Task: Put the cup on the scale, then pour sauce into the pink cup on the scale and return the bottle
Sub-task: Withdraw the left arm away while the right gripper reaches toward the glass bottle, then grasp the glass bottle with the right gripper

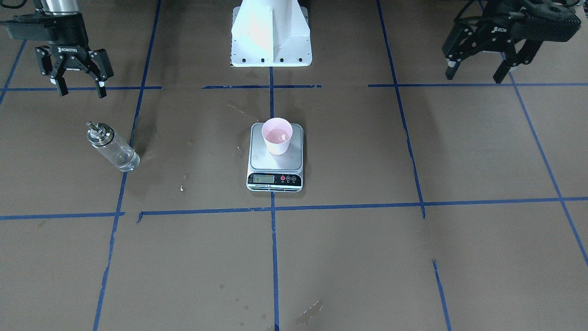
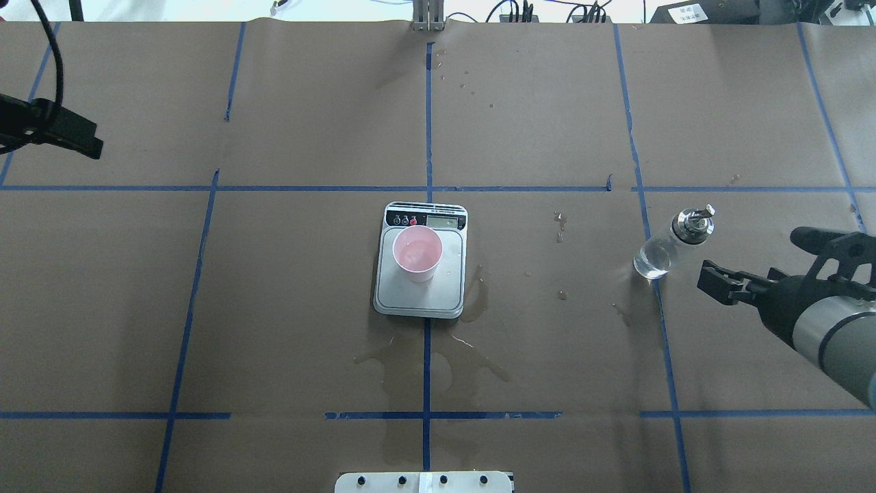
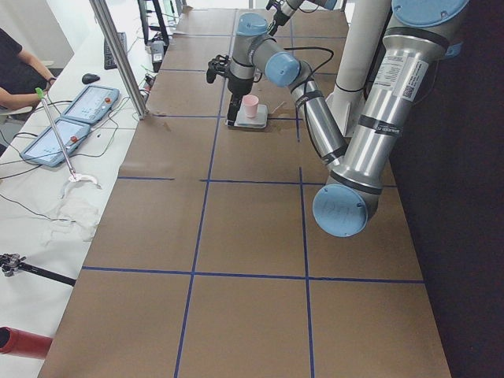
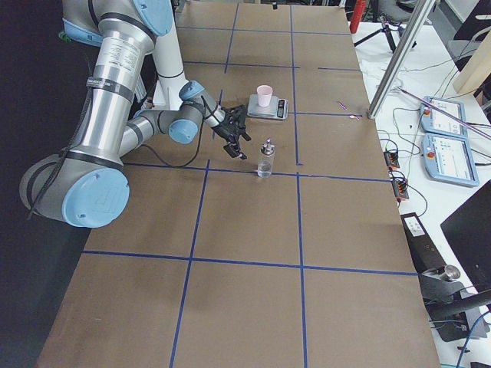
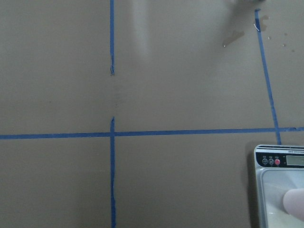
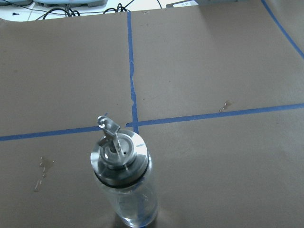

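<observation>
Next, I bring my right gripper to the bottle's glass body [image 1: 114, 150] [image 6: 135, 200], below the metal top with the spout, and close it there.
The pink cup [image 1: 276, 138] stands upright on the steel scale [image 1: 274, 179] at the table's middle, with clear liquid [image 1: 279, 135] in it. It also shows in the overhead view [image 2: 417, 255] on the scale [image 2: 424, 301]. The clear glass bottle [image 1: 112, 148] with its metal spout stands upright on the paper on my right side, also seen in the overhead view [image 2: 672, 245] and the right wrist view [image 6: 122, 183]. My right gripper [image 1: 81, 91] is open and empty, raised behind the bottle and apart from it. My left gripper [image 1: 474, 76] is open and empty, far from the scale.
Brown paper with blue tape lines covers the table. Wet stains [image 2: 438, 363] lie in front of the scale, and drops [image 2: 561, 226] lie between scale and bottle. The white robot base [image 1: 271, 37] stands behind the scale. An operator's desk with tablets [image 3: 79, 118] runs along the far side.
</observation>
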Robot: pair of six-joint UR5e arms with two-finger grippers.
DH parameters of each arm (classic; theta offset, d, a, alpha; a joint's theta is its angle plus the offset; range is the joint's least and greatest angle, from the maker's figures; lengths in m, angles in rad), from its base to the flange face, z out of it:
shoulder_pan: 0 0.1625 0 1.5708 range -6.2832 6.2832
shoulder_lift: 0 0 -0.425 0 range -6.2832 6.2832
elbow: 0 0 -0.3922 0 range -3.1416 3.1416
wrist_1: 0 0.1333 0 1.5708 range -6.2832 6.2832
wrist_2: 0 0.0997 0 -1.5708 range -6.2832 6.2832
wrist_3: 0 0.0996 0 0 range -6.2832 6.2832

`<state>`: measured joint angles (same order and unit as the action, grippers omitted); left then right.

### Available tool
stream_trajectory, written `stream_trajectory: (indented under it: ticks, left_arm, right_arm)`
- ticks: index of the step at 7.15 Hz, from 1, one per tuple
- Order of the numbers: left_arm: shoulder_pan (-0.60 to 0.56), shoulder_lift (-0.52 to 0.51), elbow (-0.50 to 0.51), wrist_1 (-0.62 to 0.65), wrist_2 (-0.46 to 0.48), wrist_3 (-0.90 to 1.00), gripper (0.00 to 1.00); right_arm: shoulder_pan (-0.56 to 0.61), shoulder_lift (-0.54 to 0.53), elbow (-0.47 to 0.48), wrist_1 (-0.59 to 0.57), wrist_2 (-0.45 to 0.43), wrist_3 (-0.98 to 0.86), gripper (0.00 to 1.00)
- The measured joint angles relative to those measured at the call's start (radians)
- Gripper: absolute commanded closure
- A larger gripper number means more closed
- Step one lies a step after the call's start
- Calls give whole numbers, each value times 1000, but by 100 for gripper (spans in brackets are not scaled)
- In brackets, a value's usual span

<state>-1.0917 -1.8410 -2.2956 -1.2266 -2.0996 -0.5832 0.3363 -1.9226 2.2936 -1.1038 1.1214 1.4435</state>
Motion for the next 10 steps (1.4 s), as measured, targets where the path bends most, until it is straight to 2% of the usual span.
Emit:
stream_trajectory:
  ticks: [2,4,8,10]
  left_arm:
    - [-163,105,70,-8,-65,371,0]
    - [-309,149,187,-21,-104,654,0]
    - [-355,156,275,-71,-105,724,0]
    - [-356,157,298,-94,-104,725,0]
  right_arm:
    - [-27,88,-89,-1,-95,7,0]
    - [-29,170,-169,-5,-145,8,0]
    - [-28,203,-263,-8,-237,8,0]
    - [-30,206,-282,-8,-250,8,0]
